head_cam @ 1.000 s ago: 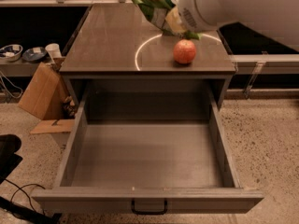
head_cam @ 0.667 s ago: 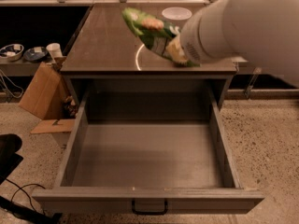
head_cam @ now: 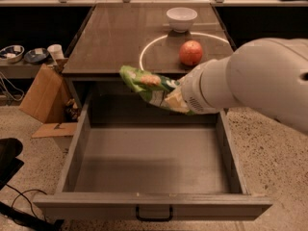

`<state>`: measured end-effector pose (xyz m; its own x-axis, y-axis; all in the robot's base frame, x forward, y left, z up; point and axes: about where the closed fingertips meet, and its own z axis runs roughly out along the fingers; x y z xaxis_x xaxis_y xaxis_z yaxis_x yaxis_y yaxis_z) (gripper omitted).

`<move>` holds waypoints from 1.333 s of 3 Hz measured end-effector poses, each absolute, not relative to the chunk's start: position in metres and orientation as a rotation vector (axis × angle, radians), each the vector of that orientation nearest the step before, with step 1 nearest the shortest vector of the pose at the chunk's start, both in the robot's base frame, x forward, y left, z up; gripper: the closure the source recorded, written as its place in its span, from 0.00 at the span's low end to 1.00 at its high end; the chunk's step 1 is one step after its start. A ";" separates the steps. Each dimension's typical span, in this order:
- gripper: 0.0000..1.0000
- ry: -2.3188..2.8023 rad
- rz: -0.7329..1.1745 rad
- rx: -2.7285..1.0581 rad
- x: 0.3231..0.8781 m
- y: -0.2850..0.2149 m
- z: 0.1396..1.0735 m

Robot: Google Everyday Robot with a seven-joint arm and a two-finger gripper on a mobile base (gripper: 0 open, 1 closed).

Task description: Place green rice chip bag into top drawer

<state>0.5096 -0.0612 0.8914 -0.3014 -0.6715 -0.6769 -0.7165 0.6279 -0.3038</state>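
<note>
My gripper is going to place the green rice chip bag toward the back. It will let go of it on the middle of the drawer's bare bottom [head_cam: 154, 136].
The green rice chip bag [head_cam: 147, 83] hangs in the air over the back edge of the open top drawer [head_cam: 154, 165], sticking out to the left of my white arm. My gripper [head_cam: 176, 100] is shut on the bag's right end and is mostly hidden by the wrist. The drawer is pulled fully out, its flat bottom bare, with the dark handle [head_cam: 154, 214] on its front panel. The bag is well above the drawer floor.
A red apple [head_cam: 191, 52] and a white bowl [head_cam: 181, 18] sit on the cabinet top [head_cam: 110, 37] behind the drawer. A cardboard box [head_cam: 41, 93] leans at the left, near a shelf with dishes [head_cam: 12, 53] and a cup [head_cam: 55, 52].
The arm has carried the bag from above the cabinet top forward and down, so it is now over the rear of the open drawer. The apple shows again.
</note>
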 end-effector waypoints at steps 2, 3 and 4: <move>1.00 2.092 0.147 -1.228 0.490 -0.051 0.846; 1.00 2.088 0.059 -1.258 0.486 -0.049 0.851; 1.00 2.194 -0.016 -1.353 0.483 -0.047 0.807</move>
